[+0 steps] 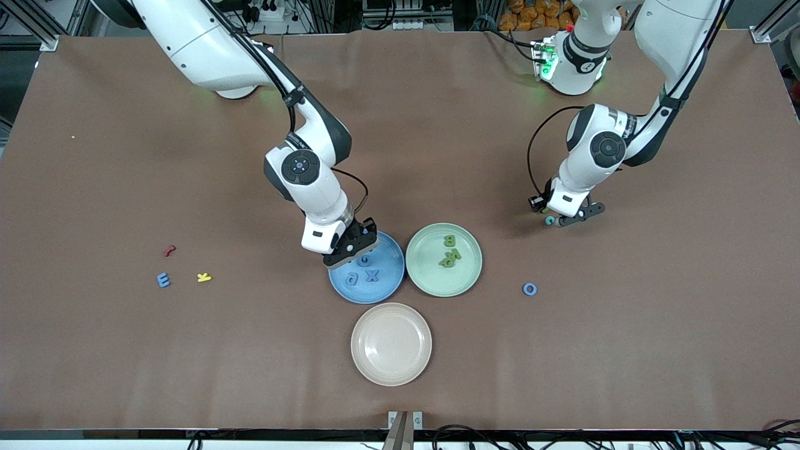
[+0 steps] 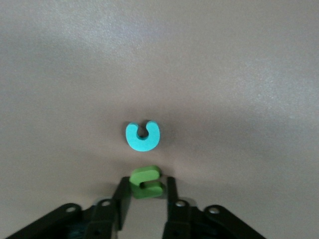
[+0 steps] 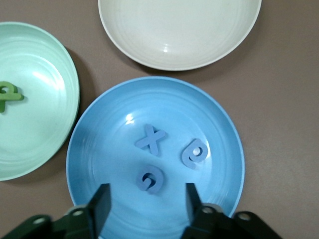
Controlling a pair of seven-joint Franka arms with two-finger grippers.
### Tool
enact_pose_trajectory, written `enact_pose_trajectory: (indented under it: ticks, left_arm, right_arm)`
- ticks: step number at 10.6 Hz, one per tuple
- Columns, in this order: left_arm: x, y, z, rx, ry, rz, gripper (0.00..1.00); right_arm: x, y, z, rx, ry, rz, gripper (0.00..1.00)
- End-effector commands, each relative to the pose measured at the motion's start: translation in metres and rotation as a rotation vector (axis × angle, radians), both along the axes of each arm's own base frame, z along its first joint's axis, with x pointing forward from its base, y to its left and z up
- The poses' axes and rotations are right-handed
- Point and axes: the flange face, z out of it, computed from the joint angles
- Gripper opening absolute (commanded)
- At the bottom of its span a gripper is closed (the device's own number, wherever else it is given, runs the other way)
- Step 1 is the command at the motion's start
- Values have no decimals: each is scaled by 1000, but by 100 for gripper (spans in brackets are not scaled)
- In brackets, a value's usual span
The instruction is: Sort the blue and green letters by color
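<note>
Next, I will let go of the small green letter with my left gripper above the green plate (image 1: 442,277), so that it drops between the A and the plate's front rim.
My right gripper (image 1: 353,249) (image 3: 147,196) hangs open low over the blue plate (image 1: 389,284) (image 3: 209,114). Three blue letters lie in that plate: an X (image 3: 150,140), a curled one (image 3: 195,154) and a round one (image 3: 150,179) just below the open fingers. My left gripper (image 1: 558,219) (image 2: 146,186) is down at the table toward the left arm's end, shut on a small green letter (image 2: 146,181). A turquoise letter (image 2: 142,135) (image 1: 549,220) lies on the table right beside it. The green plate (image 1: 465,275) (image 3: 40,99) holds green letters (image 1: 450,256) (image 3: 9,94).
An empty beige plate (image 1: 391,369) (image 3: 179,50) sits nearer the front camera than the two coloured plates. A blue O (image 1: 529,289) lies loose beside the green plate. Toward the right arm's end lie a blue E (image 1: 163,279), a yellow K (image 1: 204,277) and a red squiggle (image 1: 169,250).
</note>
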Motion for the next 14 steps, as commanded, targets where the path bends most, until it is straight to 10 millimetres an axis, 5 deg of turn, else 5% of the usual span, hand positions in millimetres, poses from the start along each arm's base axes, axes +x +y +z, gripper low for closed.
enact_pose_trajectory:
  ticks: [1, 4, 9, 14]
  left_arm:
    - [1, -2, 0, -11, -11, 17, 0]
    - [19, -17, 22, -23, -66, -8, 0]
    - [69, -119, 84, -119, -226, -111, 0]
    - [122, -200, 94, -186, -309, -220, 0]
  right_arm:
    - [14, -15, 10, -24, -2, -5, 100]
    - [45, -93, 22, -98, 75, -114, 100]
    - [95, -282, 29, -189, 122, 1, 100]
    - [99, -438, 19, -243, 145, 21, 100]
